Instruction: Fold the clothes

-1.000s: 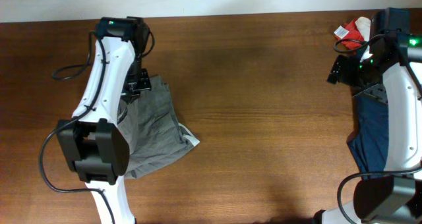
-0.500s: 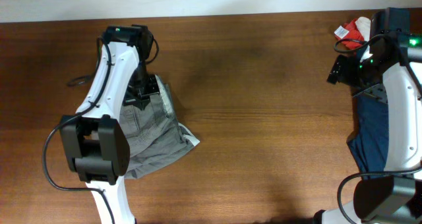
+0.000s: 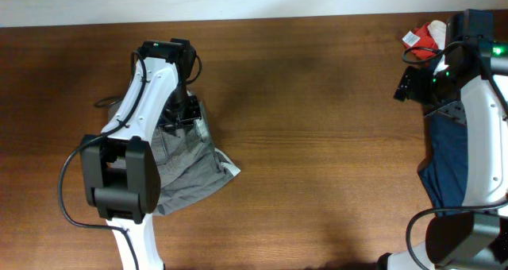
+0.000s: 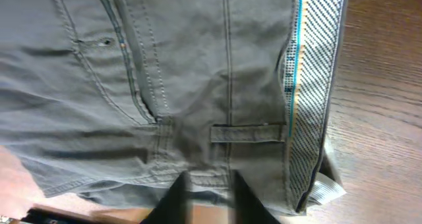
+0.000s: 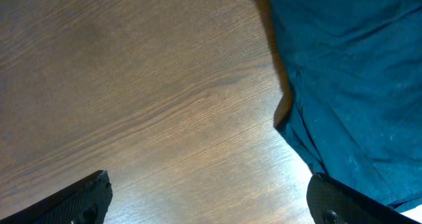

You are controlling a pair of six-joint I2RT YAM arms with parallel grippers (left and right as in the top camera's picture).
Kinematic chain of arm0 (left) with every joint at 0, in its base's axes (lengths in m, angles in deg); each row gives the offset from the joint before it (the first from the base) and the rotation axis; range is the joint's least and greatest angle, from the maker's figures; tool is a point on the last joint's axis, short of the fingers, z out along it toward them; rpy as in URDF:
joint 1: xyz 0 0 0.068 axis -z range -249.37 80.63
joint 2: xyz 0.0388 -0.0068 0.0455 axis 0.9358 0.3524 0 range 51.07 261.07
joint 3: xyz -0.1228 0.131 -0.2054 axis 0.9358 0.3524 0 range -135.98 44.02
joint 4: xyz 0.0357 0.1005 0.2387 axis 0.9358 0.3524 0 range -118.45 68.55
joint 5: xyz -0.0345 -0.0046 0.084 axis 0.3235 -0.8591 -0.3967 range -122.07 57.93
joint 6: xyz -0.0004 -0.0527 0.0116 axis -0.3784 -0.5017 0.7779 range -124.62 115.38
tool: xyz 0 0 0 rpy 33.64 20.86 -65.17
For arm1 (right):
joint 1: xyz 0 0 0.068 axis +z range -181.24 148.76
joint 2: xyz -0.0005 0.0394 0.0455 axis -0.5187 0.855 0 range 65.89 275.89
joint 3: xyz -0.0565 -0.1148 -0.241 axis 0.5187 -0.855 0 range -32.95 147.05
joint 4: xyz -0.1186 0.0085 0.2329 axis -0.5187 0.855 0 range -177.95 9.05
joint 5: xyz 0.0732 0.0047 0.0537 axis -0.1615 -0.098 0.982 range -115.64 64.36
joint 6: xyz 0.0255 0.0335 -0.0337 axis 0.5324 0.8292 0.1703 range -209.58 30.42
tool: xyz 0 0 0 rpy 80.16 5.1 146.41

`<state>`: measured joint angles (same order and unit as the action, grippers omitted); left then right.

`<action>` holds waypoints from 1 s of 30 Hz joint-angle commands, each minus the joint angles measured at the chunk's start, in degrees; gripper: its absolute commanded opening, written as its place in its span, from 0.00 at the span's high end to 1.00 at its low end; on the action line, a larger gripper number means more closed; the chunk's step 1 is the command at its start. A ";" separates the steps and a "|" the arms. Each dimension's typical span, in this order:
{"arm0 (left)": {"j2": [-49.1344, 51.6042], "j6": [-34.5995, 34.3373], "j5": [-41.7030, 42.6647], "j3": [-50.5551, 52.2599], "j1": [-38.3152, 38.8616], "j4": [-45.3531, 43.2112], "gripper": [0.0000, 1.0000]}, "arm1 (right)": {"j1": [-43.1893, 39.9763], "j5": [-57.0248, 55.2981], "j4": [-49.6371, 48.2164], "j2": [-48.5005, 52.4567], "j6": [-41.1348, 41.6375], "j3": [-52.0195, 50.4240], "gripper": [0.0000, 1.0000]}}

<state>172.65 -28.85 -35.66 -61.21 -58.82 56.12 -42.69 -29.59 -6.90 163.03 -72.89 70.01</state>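
The robot's left gripper is at the grey fabric beside the belt loop, short of the crooked side, so it should open, take the striped waistband (image 4: 303, 161) and straighten it first.
The grey garment (image 3: 190, 173) lies crumpled at the left of the table, with a pale corner at the right. In the left wrist view the garment (image 4: 165, 85) fills the frame, showing seams, a belt loop, a striped inner waistband (image 4: 310, 85) and a small white tag (image 4: 328, 190). My left gripper (image 3: 181, 115) is at the garment's far edge. Its fingers (image 4: 208, 196) are close together, pinching the waistband edge. My right gripper (image 3: 407, 83) is far off at the right. Its fingers (image 5: 211, 204) are wide open and empty over bare wood.
A dark navy cloth (image 3: 448, 163) lies along the right edge under the right arm, and also shows in the right wrist view (image 5: 356, 72). A small red and cream bundle (image 3: 429, 35) sits at the far right corner. A black cable (image 3: 111, 103) loops left of the left arm.
My left gripper has moved to the right and a little to the front. The right arm has not moved.
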 commanded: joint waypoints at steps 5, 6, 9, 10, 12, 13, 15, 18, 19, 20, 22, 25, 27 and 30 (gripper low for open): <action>-0.17 3.61 -1.57 2.12 1.97 0.52 0.04 | -0.22 -0.13 0.20 0.04 0.11 -0.11 0.02; -0.17 4.98 -1.57 2.12 2.60 0.04 0.04 | -0.22 -0.13 0.17 0.04 0.11 -0.11 0.02; -0.20 7.65 -1.62 2.12 6.16 -0.37 0.04 | -0.22 -0.13 0.20 0.04 0.11 -0.11 0.02; -0.20 7.65 -1.64 2.12 7.04 -0.37 0.04 | -0.22 -0.13 0.20 0.04 0.11 -0.11 0.01; -0.20 7.65 -1.79 2.12 8.90 -0.55 0.04 | -0.22 -0.13 0.20 0.04 0.11 -0.11 0.02; -0.20 7.65 -1.84 2.12 9.66 -0.68 0.03 | -0.22 -0.13 0.20 0.04 0.11 -0.11 0.02; -0.20 7.63 -1.84 2.12 10.25 -0.66 0.03 | -0.22 -0.13 0.20 0.04 0.11 -0.11 0.02; -0.17 7.50 -3.76 3.10 9.79 -0.61 0.03 | -0.22 -0.13 0.17 0.04 0.11 -0.11 0.02; -0.17 7.37 -3.91 3.72 9.60 -0.61 0.03 | -0.22 -0.13 0.17 0.04 0.11 -0.11 0.02; -0.17 7.28 -3.45 5.07 9.22 -0.83 0.03 | -0.22 -0.13 0.17 0.04 0.11 -0.11 0.02; -0.17 7.23 -2.64 8.92 9.05 -2.78 0.05 | -0.22 -0.13 0.20 0.04 0.11 -0.11 0.02; -0.17 7.23 -2.71 12.09 9.05 -5.09 0.11 | -0.22 -0.13 0.17 0.04 0.11 -0.11 0.02; -0.20 7.21 -3.48 11.72 9.05 -5.75 0.17 | -0.22 -0.13 0.17 0.04 0.11 -0.11 0.02; -0.22 7.21 -3.72 8.96 9.07 -5.07 0.17 | -0.22 -0.13 0.20 0.04 0.11 -0.11 0.02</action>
<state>172.65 -21.97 -38.39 -49.46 -49.57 50.61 -42.69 -29.59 -6.90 163.03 -72.89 69.98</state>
